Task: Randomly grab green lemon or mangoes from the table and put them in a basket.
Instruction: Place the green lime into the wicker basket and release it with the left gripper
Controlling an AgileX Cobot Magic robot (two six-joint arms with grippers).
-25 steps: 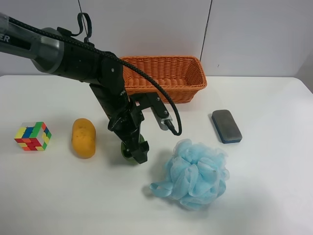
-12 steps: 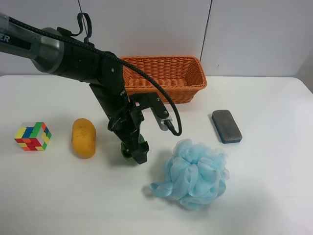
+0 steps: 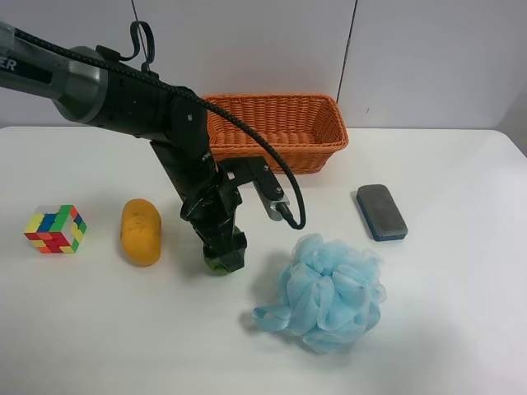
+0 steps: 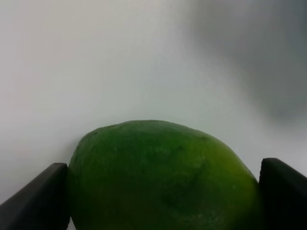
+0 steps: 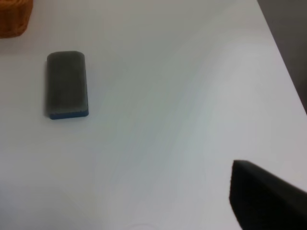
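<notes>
Next, the left gripper releases the green lemon inside the basket (image 3: 271, 129), near the middle of the basket's front side. The lemon still lies on the white table.
The green lemon (image 3: 217, 263) lies on the white table (image 3: 461, 329), in front of the orange wicker basket (image 3: 321, 148). My left gripper (image 3: 222, 250), on the arm at the exterior high view's left, is down over it. In the left wrist view the lemon (image 4: 163, 177) fills the space between the two black fingers (image 4: 41, 199), which press on both its sides. The yellow-orange mango (image 3: 141, 231) lies on the table to the lemon's left, apart from it. Of my right gripper only one dark finger (image 5: 266, 201) shows, above bare table.
A coloured puzzle cube (image 3: 55, 229) sits left of the mango. A blue bath pouf (image 3: 325, 292) lies right of the lemon. A dark grey block (image 3: 381, 211) lies further right, also in the right wrist view (image 5: 67, 84), near the basket's corner (image 5: 12, 19).
The left gripper's fingers have drawn together around the green lemon, which now shows less in the exterior view. The arm has barely shifted. The other objects have not moved.
</notes>
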